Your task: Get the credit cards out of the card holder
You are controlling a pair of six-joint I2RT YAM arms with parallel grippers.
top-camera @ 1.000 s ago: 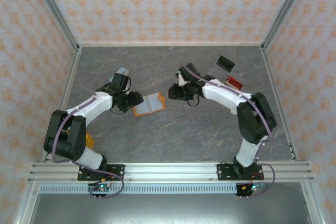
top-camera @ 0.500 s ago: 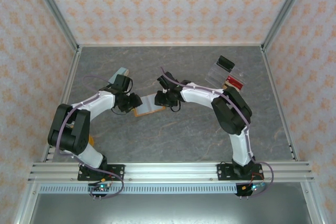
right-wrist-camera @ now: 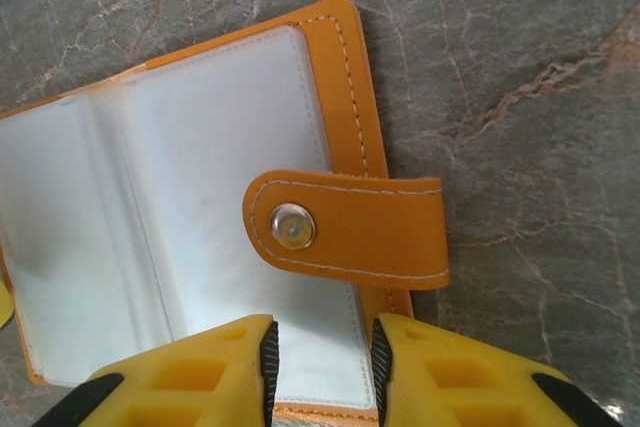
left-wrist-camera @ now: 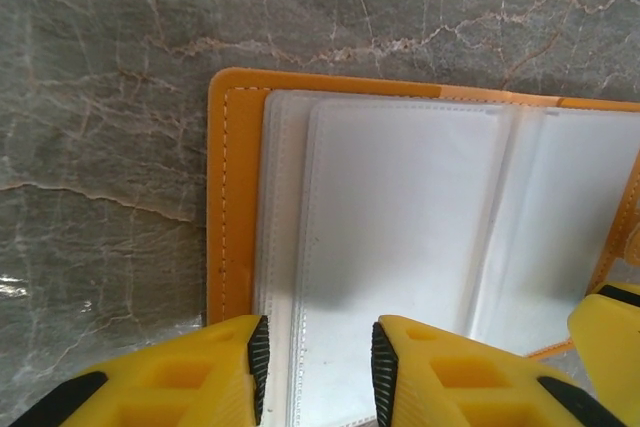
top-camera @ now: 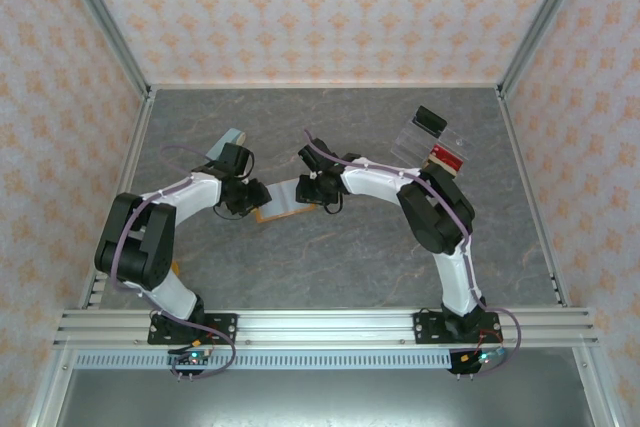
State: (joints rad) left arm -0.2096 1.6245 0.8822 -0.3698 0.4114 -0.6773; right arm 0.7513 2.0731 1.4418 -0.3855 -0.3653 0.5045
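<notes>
The card holder's open pockets look empty; next my left gripper pinches the top page's loose edge (left-wrist-camera: 305,237) and flips it toward my right gripper.
The orange card holder (top-camera: 285,199) lies open on the table between both arms, its pale see-through pockets (left-wrist-camera: 400,237) facing up and looking blank. My left gripper (top-camera: 256,193) is open over the holder's left end, its fingertips (left-wrist-camera: 315,357) straddling the pocket edge. My right gripper (top-camera: 313,190) is open at the right end, fingertips (right-wrist-camera: 322,362) straddling the pocket's edge just below the orange snap strap (right-wrist-camera: 350,229). A reddish card (top-camera: 447,157) lies at the back right, in the clear tray.
A clear plastic tray (top-camera: 422,139) and a black block (top-camera: 431,119) sit at the back right. A pale-blue box (top-camera: 230,137) peeks out behind the left arm. A small yellow-orange object (top-camera: 172,267) lies by the left arm's base.
The right arm swung left from the middle of the table to the holder's right end, then settled there. The left gripper stayed at the holder's left end.
</notes>
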